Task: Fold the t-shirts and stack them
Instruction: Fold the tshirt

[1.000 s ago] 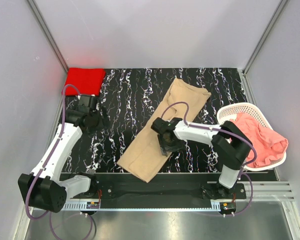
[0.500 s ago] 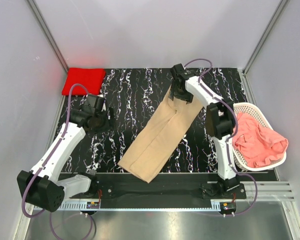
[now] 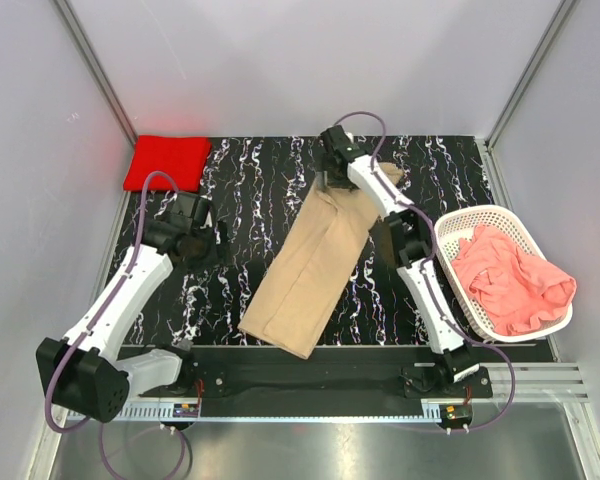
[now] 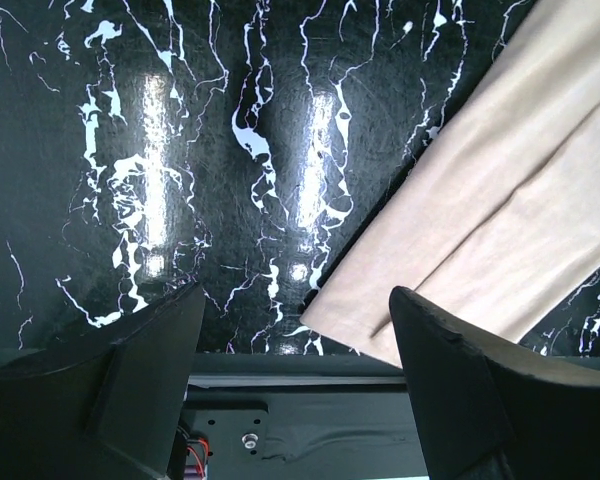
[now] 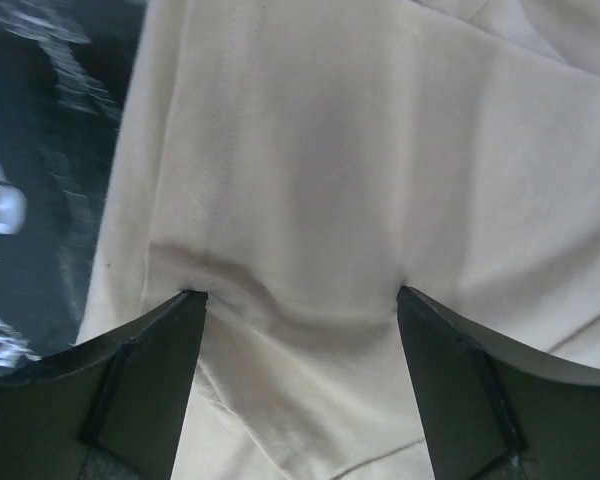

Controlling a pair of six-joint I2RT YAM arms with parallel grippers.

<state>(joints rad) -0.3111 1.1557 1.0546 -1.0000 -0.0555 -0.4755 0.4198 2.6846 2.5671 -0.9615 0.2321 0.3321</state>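
My left gripper will head next to the tan t-shirt's near corner (image 3: pixel 244 325) (image 4: pixel 311 317) on the red t-shirt's side, and I will close it there.
The tan t-shirt (image 3: pixel 315 265) lies as a long folded strip slanting from the far middle of the table to the near edge. My right gripper (image 3: pixel 330 182) is at its far end, open, with both fingertips (image 5: pixel 150 360) pressed down on the cloth (image 5: pixel 310 150), which puckers between them. My left gripper (image 3: pixel 210 243) hovers open over bare table left of the strip; its view shows the strip's near corner (image 4: pixel 500 200) between its fingers (image 4: pixel 145 370). The red t-shirt (image 3: pixel 165 162) lies folded in the far left corner. The salmon-pink t-shirt (image 3: pixel 510 285) is bunched in the basket.
The white lattice basket (image 3: pixel 480 215) stands at the right edge of the black marbled table (image 3: pixel 250 190). Grey walls close in the left, far and right sides. A black rail (image 4: pixel 310 420) runs along the near edge beneath both arm bases.
The right arm swung from the middle of the tan t-shirt out to its far end and its jaws widened. The shirt's far end shifted left. The left gripper drifted slightly right.
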